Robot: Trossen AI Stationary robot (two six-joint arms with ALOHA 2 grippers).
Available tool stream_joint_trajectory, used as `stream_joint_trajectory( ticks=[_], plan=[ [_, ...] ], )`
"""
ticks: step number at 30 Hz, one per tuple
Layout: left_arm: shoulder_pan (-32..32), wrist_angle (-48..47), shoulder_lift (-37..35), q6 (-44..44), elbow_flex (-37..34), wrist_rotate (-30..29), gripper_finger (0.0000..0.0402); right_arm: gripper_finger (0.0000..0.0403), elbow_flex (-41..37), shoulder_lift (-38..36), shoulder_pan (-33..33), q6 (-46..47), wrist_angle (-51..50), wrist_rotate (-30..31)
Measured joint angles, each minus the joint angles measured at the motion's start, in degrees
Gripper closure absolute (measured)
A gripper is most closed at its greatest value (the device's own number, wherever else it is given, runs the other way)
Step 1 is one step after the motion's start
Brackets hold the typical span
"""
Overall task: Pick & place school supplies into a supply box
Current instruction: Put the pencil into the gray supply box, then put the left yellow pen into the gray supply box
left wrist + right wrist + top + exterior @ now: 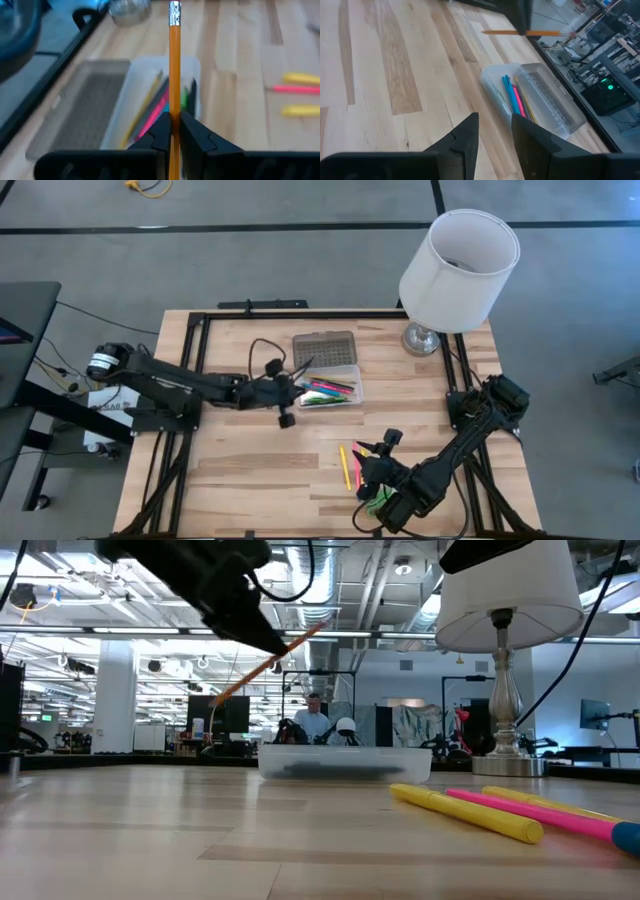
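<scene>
My left gripper has the orange pencil. It will let go of it across the pens in the clear supply box (335,382) (151,115).
My left gripper (288,394) hangs over the left end of the clear supply box (328,387), shut on an orange pencil (174,70). The box holds several pens (155,112), and its dotted lid (324,346) lies open on the far side. My right gripper (495,132) is open near the table's near right part and touches nothing. Two yellow markers (465,810) and a pink one (540,816) lie flat on the table close to it. Green scissors (376,500) lie under the right arm. My left gripper pinches the pencil's shaft (174,116) between its two fingers. The pencil runs lengthwise between the fingers, and its eraser end (174,12) sticks out ahead of them. It is lifted clear and slants (290,648) above the box.
A white lamp (459,258) stands on its metal base (422,338) at the far right corner, close to the box. A black frame (250,313) runs along the table's far and side edges. Bare wood (250,460) lies on the near left.
</scene>
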Motion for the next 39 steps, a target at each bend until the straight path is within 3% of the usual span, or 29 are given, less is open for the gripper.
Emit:
stream_joint_trajectory(
  ticks=[12, 18, 26, 39],
  plan=[
    [10.2, 20.7, 13.6, 5.4, 0.0, 6.7, 0.0387, 0.0291, 0.0, 0.0, 0.1, 0.0, -0.3, -0.6],
    [13.4, 23.7, 17.9, 4.0, 0.0, 12.1, 0.0387, 0.0291, 0.0, 0.0, 0.1, 0.0, -0.4, -1.4],
    [14.2, 24.5, 20.3, 3.9, 0.0, 12.3, 0.0384, 0.0291, 0.0, 0.0, 0.1, 0.0, -0.3, -2.0],
    [14.0, 24.3, 20.3, 4.8, 0.0, 13.3, 0.0281, 0.0291, 0.0, 0.0, 0.1, 0.0, -0.3, -2.7]
  ],
)
